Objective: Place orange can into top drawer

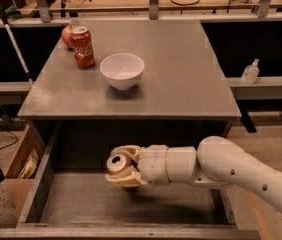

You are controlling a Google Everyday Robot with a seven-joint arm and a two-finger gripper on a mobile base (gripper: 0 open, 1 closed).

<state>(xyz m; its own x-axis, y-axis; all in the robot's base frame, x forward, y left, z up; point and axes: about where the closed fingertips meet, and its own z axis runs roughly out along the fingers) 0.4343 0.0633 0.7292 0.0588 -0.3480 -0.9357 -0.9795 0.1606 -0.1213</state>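
The robot's gripper will release the orange can on the drawer's grey bottom (118, 191), slightly off the middle towards the cardboard box. The can is now held upright inside the drawer.
My gripper (121, 171) reaches in from the right on a white arm and is shut on the orange can (118, 164), whose silver pull-tab top faces the camera. The can is slightly tilted, held inside the open top drawer (76, 201), over the middle of its flat grey bottom. The fingers (126, 151) wrap the can's sides and hide most of its body. I cannot tell whether the can's base touches the drawer bottom.
On the grey tabletop (181, 79) stand a white bowl (122, 70), a red Coca-Cola can (82, 47) and a red apple (67, 35) behind it. A cardboard box (21, 164) sits left of the drawer. A small bottle (250, 72) stands on a shelf at right.
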